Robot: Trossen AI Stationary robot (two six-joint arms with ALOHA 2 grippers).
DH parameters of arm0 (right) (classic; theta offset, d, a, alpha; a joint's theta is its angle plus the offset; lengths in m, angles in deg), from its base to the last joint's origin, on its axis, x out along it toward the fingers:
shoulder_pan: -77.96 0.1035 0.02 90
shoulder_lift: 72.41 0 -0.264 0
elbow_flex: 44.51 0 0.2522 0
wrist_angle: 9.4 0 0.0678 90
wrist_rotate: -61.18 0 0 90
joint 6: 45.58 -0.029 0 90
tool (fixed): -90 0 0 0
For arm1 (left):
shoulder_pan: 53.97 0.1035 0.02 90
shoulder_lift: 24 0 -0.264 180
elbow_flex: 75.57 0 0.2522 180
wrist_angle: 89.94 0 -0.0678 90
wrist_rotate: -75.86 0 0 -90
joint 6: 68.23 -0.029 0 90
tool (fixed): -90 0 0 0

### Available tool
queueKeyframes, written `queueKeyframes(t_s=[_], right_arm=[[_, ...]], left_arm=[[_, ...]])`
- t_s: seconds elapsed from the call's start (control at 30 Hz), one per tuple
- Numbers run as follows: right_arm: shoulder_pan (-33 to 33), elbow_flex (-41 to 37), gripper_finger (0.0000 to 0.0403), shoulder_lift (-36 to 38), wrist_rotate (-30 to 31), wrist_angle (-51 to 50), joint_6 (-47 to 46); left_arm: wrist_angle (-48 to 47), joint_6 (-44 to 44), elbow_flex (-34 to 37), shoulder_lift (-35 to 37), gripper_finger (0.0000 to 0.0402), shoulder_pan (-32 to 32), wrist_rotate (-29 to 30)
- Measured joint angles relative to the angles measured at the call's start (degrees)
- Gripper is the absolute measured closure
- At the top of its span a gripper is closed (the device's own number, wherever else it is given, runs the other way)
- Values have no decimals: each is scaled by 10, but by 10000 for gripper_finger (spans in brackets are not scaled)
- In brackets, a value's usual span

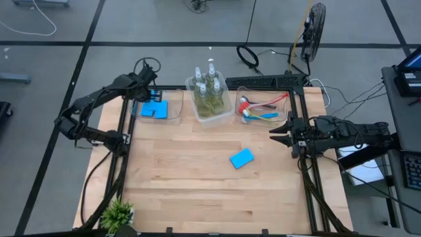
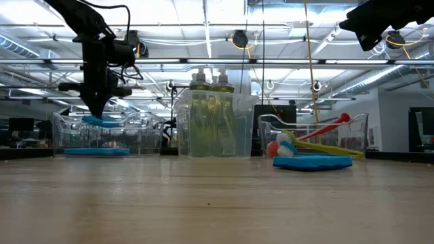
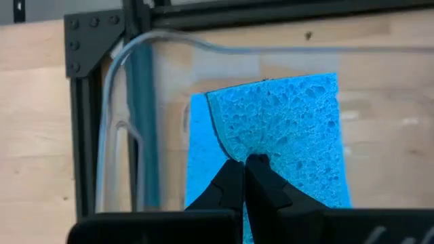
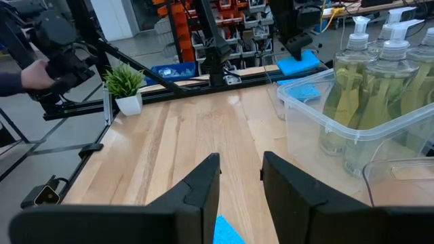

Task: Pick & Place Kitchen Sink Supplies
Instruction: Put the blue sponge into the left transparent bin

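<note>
Next, my left gripper lets go of the blue sponge in the clear bin below, on the side nearer the pump bottles (image 1: 162,112) (image 3: 305,140).
My left gripper (image 1: 148,96) hangs over the clear left bin (image 1: 176,105), shut on a blue sponge (image 2: 102,121). Below it, two more blue sponges lie side by side on the bin floor. Another blue sponge (image 1: 241,158) lies flat on the table. My right gripper (image 1: 275,136) is open above the table's right side, beyond that sponge and touching nothing. Several pump bottles of yellow-green liquid (image 1: 209,89) stand in the middle bin. Brushes (image 1: 260,110) lie in the right bin. My left gripper pinches the blue sponge (image 3: 285,129) between its two fingers (image 3: 230,183) at one edge (image 3: 239,154), where the foam is dented in. The fingers come from above, pointing down. The sponge is lifted clear and roughly level, above the sponges on the bin floor (image 2: 95,151).
Three clear bins stand in a row along the table's far edge: left (image 2: 74,132), middle (image 2: 213,125), right (image 2: 319,132). A small potted plant (image 1: 118,212) stands at the near left corner. A black frame rail (image 1: 306,171) runs along the table's sides. Bare wood (image 1: 184,171) fills the near half.
</note>
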Motion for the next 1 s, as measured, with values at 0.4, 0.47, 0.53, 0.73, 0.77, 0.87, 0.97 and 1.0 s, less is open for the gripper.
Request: queueKeyframes(t_s=[0.4,0.47,0.53,0.73,0.77,0.87,0.97,1.0], right_arm=[[0,0,303,0,0,0,-7],[0,0,303,0,0,0,-7],[0,0,303,0,0,0,-7],[0,0,303,0,0,0,-7],[0,0,303,0,0,0,-7],[0,0,303,0,0,0,-7],[0,0,303,0,0,0,-7],[0,0,303,0,0,0,-7]], left_arm=[[6,38,0,-13,395,-5,6],[7,46,0,-17,395,-8,-5],[14,58,0,-19,395,-18,-13],[53,78,0,-35,397,-54,-16],[54,82,0,-41,397,-56,-15],[55,88,0,-65,394,-60,-12],[63,91,0,-87,390,-60,-13],[69,91,0,-92,390,-60,-17]])
